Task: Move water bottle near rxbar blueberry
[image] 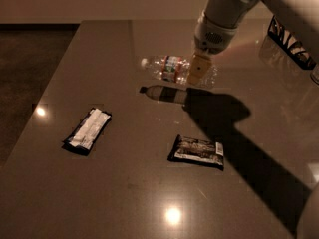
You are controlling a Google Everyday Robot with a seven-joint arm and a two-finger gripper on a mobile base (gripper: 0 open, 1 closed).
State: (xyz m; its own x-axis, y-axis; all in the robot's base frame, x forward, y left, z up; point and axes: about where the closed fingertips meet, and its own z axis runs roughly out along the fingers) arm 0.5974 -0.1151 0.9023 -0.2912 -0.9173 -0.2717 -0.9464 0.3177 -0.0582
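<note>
Next, my gripper sets the water bottle free on the table (116, 94), letting go of it just behind the far end of the rxbar blueberry.
The water bottle (172, 68) is clear with a white cap and a red, white and dark label. It lies horizontal, cap to the left, lifted a little above the table with its shadow below it. My gripper (198, 73) is shut on the bottle's right half, coming down from the upper right. The rxbar blueberry (87, 130), dark blue with a pale centre panel, lies flat at the left of the table, well to the lower left of the bottle.
A blackish bar wrapper (197, 152) with a small white end patch lies in the middle front. A dark patterned object (291, 43) stands at the back right. The table's left edge (50, 93) runs diagonally beside dark floor.
</note>
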